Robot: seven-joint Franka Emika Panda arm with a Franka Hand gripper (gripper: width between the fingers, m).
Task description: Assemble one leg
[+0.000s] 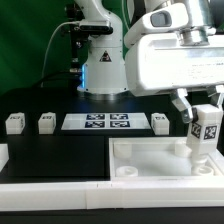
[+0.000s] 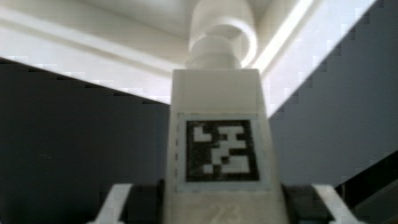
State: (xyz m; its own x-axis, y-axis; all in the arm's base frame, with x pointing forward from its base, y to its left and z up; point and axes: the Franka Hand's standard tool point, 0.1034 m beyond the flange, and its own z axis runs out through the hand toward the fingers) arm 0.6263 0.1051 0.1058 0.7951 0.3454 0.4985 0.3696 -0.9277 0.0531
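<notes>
The round hole (image 1: 204,171) (image 2: 222,28) in the white top is directly below my gripper. Next, I let go of the leg there, standing upright in that hole.
My gripper (image 1: 205,112) is shut on the leg (image 1: 206,130), a white block with a black-and-white tag, held upright at the exterior view's right. Its lower end reaches down to the right part of the big flat white top (image 1: 150,162); I cannot tell whether they touch. In the wrist view the leg (image 2: 222,100) fills the middle between my gripper (image 2: 221,214), with the fingers (image 2: 121,205) against its two sides. Its round far end points at the white top (image 2: 98,55).
Three other white legs lie in a row on the black table: two at the exterior view's left (image 1: 14,123) (image 1: 46,122) and one to the right (image 1: 160,122). The marker board (image 1: 97,122) lies between them. The robot base (image 1: 102,70) stands behind.
</notes>
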